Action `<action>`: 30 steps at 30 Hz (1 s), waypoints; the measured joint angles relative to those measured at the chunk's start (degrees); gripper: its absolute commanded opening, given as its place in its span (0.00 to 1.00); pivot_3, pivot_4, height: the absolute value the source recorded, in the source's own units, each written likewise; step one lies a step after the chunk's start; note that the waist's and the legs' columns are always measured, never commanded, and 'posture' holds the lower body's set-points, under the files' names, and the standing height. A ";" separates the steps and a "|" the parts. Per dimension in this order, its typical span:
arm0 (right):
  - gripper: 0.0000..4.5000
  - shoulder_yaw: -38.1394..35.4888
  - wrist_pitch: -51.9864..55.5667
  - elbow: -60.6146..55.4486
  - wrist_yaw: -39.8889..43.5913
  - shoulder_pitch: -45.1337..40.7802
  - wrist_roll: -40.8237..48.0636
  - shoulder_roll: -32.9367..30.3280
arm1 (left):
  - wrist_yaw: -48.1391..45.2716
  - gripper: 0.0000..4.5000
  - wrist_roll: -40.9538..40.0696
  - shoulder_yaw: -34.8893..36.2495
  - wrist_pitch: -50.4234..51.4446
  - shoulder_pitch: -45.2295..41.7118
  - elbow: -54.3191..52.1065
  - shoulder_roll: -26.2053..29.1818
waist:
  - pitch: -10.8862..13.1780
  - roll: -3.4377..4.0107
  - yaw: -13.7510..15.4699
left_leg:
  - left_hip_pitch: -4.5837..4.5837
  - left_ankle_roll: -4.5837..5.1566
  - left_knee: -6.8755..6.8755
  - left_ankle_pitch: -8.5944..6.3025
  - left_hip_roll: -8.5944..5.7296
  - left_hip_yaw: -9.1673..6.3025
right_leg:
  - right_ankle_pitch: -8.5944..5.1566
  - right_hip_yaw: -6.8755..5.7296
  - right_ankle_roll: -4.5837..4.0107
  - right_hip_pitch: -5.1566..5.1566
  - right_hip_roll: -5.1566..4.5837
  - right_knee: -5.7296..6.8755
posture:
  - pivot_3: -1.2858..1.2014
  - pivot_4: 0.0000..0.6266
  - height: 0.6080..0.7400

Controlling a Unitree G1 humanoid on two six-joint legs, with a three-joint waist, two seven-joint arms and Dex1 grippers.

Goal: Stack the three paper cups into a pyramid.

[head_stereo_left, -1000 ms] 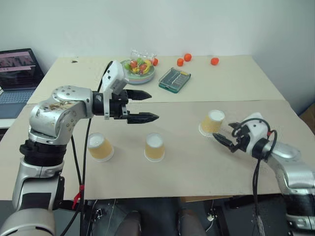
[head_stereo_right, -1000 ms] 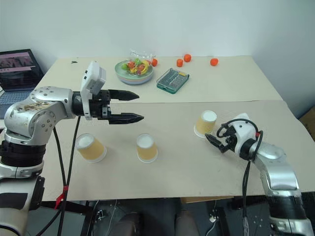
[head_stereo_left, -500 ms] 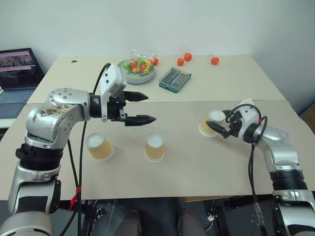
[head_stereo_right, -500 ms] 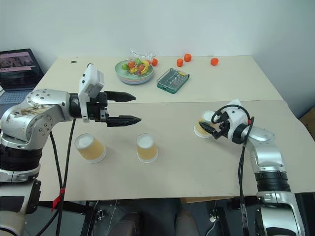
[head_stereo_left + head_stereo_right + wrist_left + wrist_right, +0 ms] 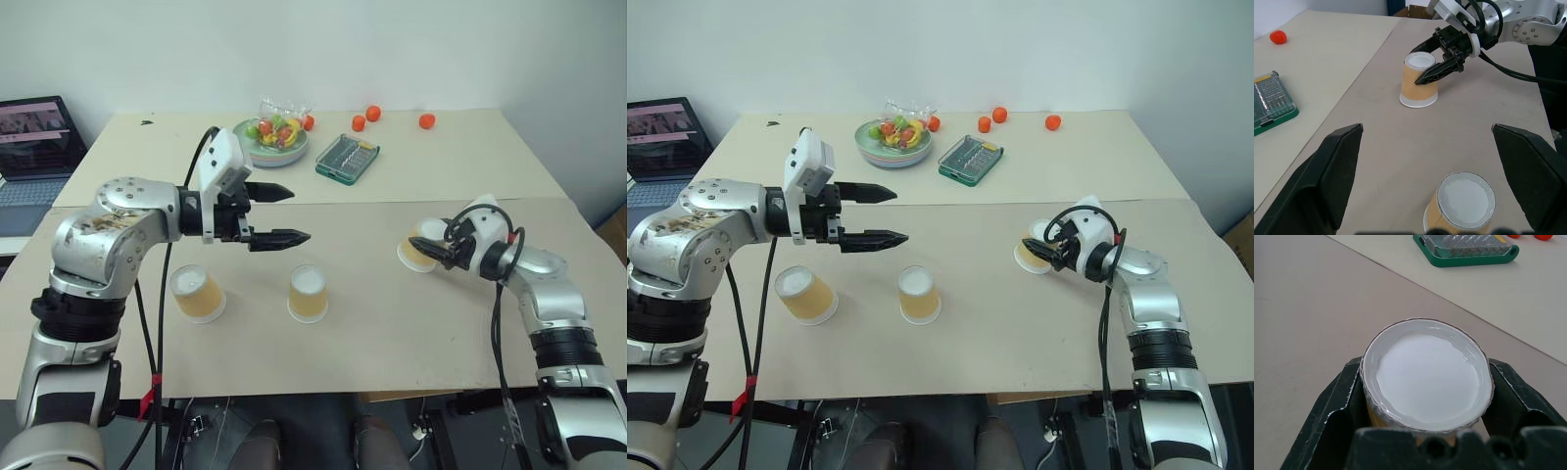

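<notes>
The paper cup in my right gripper needs to be let go on the tan table [image 5: 350, 315] next to the middle cup, on that gripper's side.
Three paper cups stand upside down on the tan table: a left one [image 5: 198, 294], a middle one [image 5: 308, 293] and a right one [image 5: 419, 249]. My right gripper [image 5: 427, 249] reaches in level from the right and is shut on the right cup [image 5: 1427, 374], one black finger [image 5: 1342, 406] pressed to each side just under its white base. The cup rests on the table. My left gripper [image 5: 299, 214] hovers open above and behind the left and middle cups, pointing right with nothing between its fingers.
At the back stand a plate of fruit [image 5: 274, 139], a green case [image 5: 347, 159] and loose orange fruits [image 5: 372, 115]. A laptop [image 5: 34, 147] sits at the far left. A seam [image 5: 392, 203] runs across the table behind the cups.
My right gripper came forward from beside the right cup, straddled it and closed on its sides. The left arm and the other two cups stayed put.
</notes>
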 measured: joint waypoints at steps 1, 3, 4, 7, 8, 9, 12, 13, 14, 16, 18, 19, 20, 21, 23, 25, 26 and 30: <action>0.62 0.00 0.01 -0.06 -0.03 0.04 0.01 0.00 | -0.01 1.00 -0.01 0.00 0.01 0.00 -0.03 0.00 | 0.00 0.00 0.02 | 0.00 0.00 0.00 0.00 0.00 0.00 | 0.00 0.00 0.00 0.00 0.00 0.00 | 0.52 0.24 1.00; 0.62 -0.01 0.74 -1.70 0.08 0.33 0.07 -0.03 | -0.09 1.00 -0.04 0.01 0.07 0.04 -0.10 0.01 | 0.00 0.00 0.02 | -0.01 0.00 0.00 0.00 0.00 0.00 | 0.00 0.00 0.00 -0.01 0.00 0.00 | 0.52 0.24 1.00; 0.62 0.01 1.57 -3.20 0.29 0.56 0.09 -0.24 | -0.12 1.00 -0.08 0.00 0.12 0.05 -0.20 0.01 | 0.01 0.01 0.01 | -0.02 0.00 0.00 0.00 0.00 0.00 | 0.00 0.01 0.00 -0.03 0.00 0.00 | 0.52 0.24 1.00; 0.62 0.36 8.63 -13.60 2.34 1.56 1.72 -2.81 | -0.33 1.00 -0.28 0.05 0.57 0.56 -0.42 0.25 | 0.03 0.05 -0.02 | -0.05 0.00 0.00 0.00 0.01 -0.01 | 0.00 0.01 0.00 -0.06 0.00 0.00 | 0.52 0.24 1.00; 0.62 0.40 11.44 -18.08 2.79 1.93 2.58 -3.74 | -0.38 1.00 -0.38 0.08 0.96 0.75 -0.44 0.28 | 0.03 0.05 0.01 | -0.05 0.00 0.00 0.00 0.01 -0.02 | 0.00 0.00 0.00 -0.06 0.00 0.00 | 0.52 0.24 1.00; 0.62 0.40 12.97 -20.47 3.12 2.06 3.17 -4.14 | -0.41 1.00 -0.39 0.10 1.08 0.80 -0.44 0.30 | 0.03 0.05 0.03 | -0.05 0.00 0.00 0.00 0.01 -0.02 | 0.00 -0.01 0.00 -0.04 0.00 0.00 | 0.52 0.24 1.00; 0.62 1.37 20.02 -29.62 3.27 3.64 4.83 -5.22 | -0.52 1.00 -0.40 0.17 1.12 0.82 -0.47 0.33 | 0.03 0.05 0.20 | -0.04 0.00 0.01 0.00 0.01 -0.04 | 0.00 -0.03 0.01 -0.02 0.00 0.00 | 0.52 0.24 1.00; 0.62 2.33 21.98 -32.24 3.14 4.25 5.26 -5.22 | -0.52 1.00 -0.38 0.16 1.12 0.83 -0.45 0.31 | 0.03 0.05 0.19 | -0.04 0.00 0.02 0.00 0.00 -0.04 | 0.00 -0.03 0.01 -0.02 0.00 0.00 | 0.52 0.24 1.00; 0.62 3.29 23.62 -34.64 3.08 4.92 5.88 -5.12 | -0.55 1.00 -0.39 0.16 1.11 0.83 -0.45 0.28 | 0.03 0.05 0.16 | -0.05 0.00 0.01 0.00 0.00 -0.04 | 0.00 -0.03 0.01 -0.03 0.00 0.00 | 0.52 0.24 1.00; 0.62 5.18 25.95 -38.20 2.51 6.01 6.43 -4.81 | -0.58 1.00 -0.39 0.15 1.11 0.82 -0.44 0.18 | 0.03 0.04 0.15 | -0.05 0.00 0.02 0.00 0.00 -0.04 | 0.00 -0.03 0.01 -0.04 0.00 0.00 | 0.52 0.24 1.00; 0.62 5.82 27.33 -40.46 1.84 7.22 6.76 -4.31 | -0.60 1.00 -0.38 0.15 1.11 0.82 -0.41 0.14 | 0.03 0.04 0.25 | -0.05 0.00 0.02 0.00 0.00 -0.04 | 0.00 -0.03 0.01 -0.03 0.00 0.00 | 0.52 0.24 1.00; 0.62 6.24 27.96 -41.21 1.23 7.70 6.83 -3.95 | -0.61 1.00 -0.38 0.15 1.11 0.82 -0.41 0.14 | 0.03 0.04 0.27 | -0.05 0.00 0.02 0.00 0.00 -0.04 | 0.00 -0.03 0.01 -0.03 0.00 0.00 | 0.52 0.24 1.00; 0.62 6.67 28.18 -41.56 0.82 8.09 6.86 -3.51 | -0.62 1.00 -0.37 0.15 1.11 0.82 -0.41 0.12 | 0.03 0.04 0.27 | -0.05 0.00 0.02 0.00 0.00 -0.05 | 0.00 -0.03 0.01 -0.03 0.00 0.00 | 0.52 0.24 1.00; 0.62 6.85 28.25 -41.82 0.42 8.65 6.87 -3.05 | -0.62 1.00 -0.37 0.14 1.11 0.82 -0.40 0.07 | 0.03 0.04 0.27 | -0.05 0.00 0.02 0.00 0.00 -0.04 | 0.00 -0.03 0.01 -0.03 0.00 0.00 | 0.52 0.24 1.00; 0.62 7.46 28.45 -41.89 -0.47 10.05 6.87 -1.83 | -0.62 1.00 -0.34 0.14 1.11 0.82 -0.38 0.01 | 0.03 0.04 0.23 | -0.05 0.00 0.02 0.00 0.00 -0.04 | 0.00 -0.03 0.01 -0.04 0.00 0.01 | 0.52 0.24 1.00; 0.62 8.03 28.82 -41.89 -1.21 10.41 6.87 -1.10 | -0.63 1.00 -0.30 0.13 1.10 0.82 -0.36 -0.06 | 0.03 0.04 0.15 | -0.04 0.00 0.02 0.00 0.00 -0.04 | 0.00 -0.02 0.00 -0.04 0.00 0.02 | 0.52 0.24 1.00; 0.62 8.40 29.05 -41.90 -1.55 10.43 6.87 -0.70 | -0.62 1.00 -0.24 0.12 1.10 0.80 -0.35 -0.17 | 0.03 0.04 0.14 | -0.04 0.00 0.02 0.00 0.00 -0.04 | 0.00 -0.02 0.00 -0.04 0.00 0.02 | 0.52 0.24 1.00; 0.62 9.33 29.35 -42.27 -1.99 10.43 6.88 0.10 | -0.61 1.00 -0.20 0.11 1.10 0.74 -0.34 -0.33 | 0.03 0.04 0.18 | -0.04 0.00 0.02 0.00 0.00 -0.05 | 0.00 -0.02 0.00 -0.04 0.00 0.01 | 0.52 0.24 1.00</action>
